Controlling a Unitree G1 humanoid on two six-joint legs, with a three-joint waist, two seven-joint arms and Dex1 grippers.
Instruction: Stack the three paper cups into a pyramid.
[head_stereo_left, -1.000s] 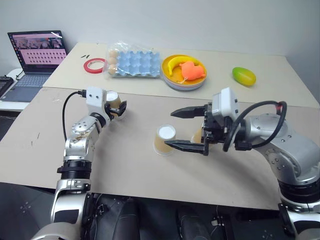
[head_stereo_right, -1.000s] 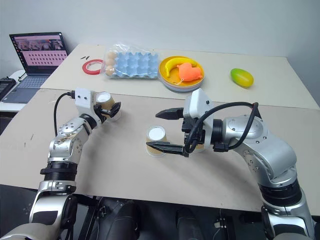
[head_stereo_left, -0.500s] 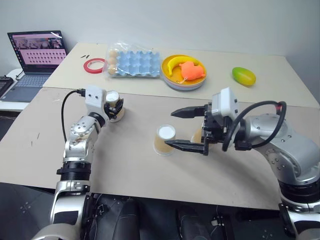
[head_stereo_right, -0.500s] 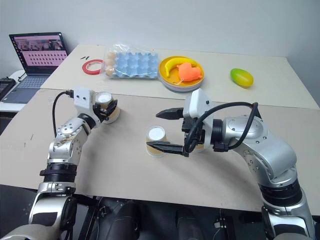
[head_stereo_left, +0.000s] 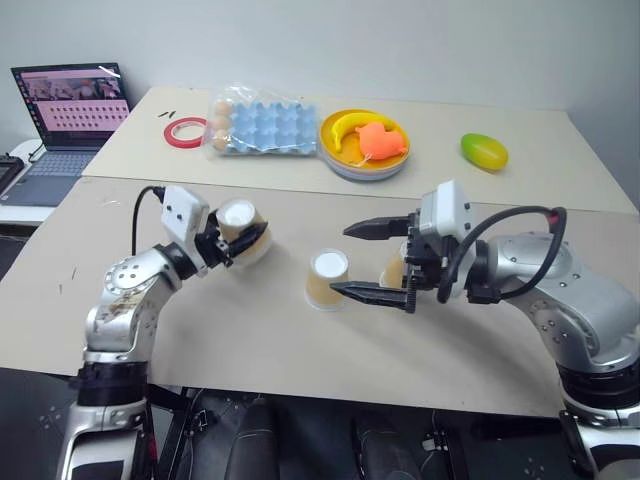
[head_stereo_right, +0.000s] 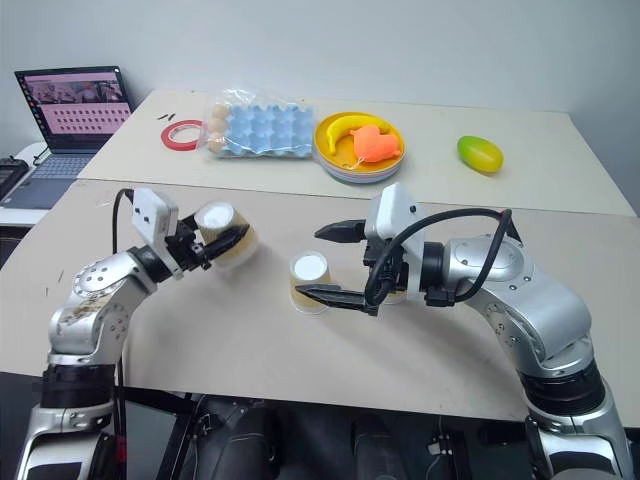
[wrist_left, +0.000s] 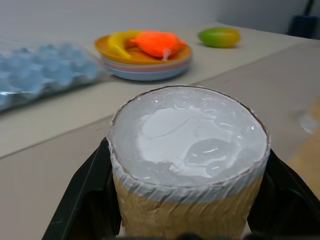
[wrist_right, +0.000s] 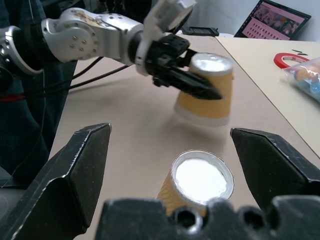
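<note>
Next, my right gripper needs to back up to the third paper cup, mostly hidden behind it, and close on that cup's sides (head_stereo_left: 393, 270).
My left gripper (head_stereo_left: 242, 240) is shut on one paper cup (head_stereo_left: 238, 212), base up and tilted, just above the table left of centre. The left wrist view shows this cup's white base (wrist_left: 187, 145) between the black fingers (wrist_left: 85, 200). A second paper cup (head_stereo_left: 327, 279) stands upside down on the table's middle. My right gripper (head_stereo_left: 340, 260) is open, with one finger on each side of that cup and not touching it. The third paper cup (head_stereo_left: 393, 270) sits behind the right gripper, mostly hidden. The right wrist view shows the standing cup (wrist_right: 197, 182) and the held cup (wrist_right: 207, 92).
On the far table lie a red tape ring (head_stereo_left: 183, 131), a bagged blue egg tray (head_stereo_left: 265, 125), a yellow plate (head_stereo_left: 340, 158) with a banana and an orange toy, and a mango (head_stereo_left: 484, 151). A laptop (head_stereo_left: 70, 100) stands at far left.
My left gripper has shut on the left cup and carried it nearer to me and toward the middle, tilting it. The right arm has stayed still.
</note>
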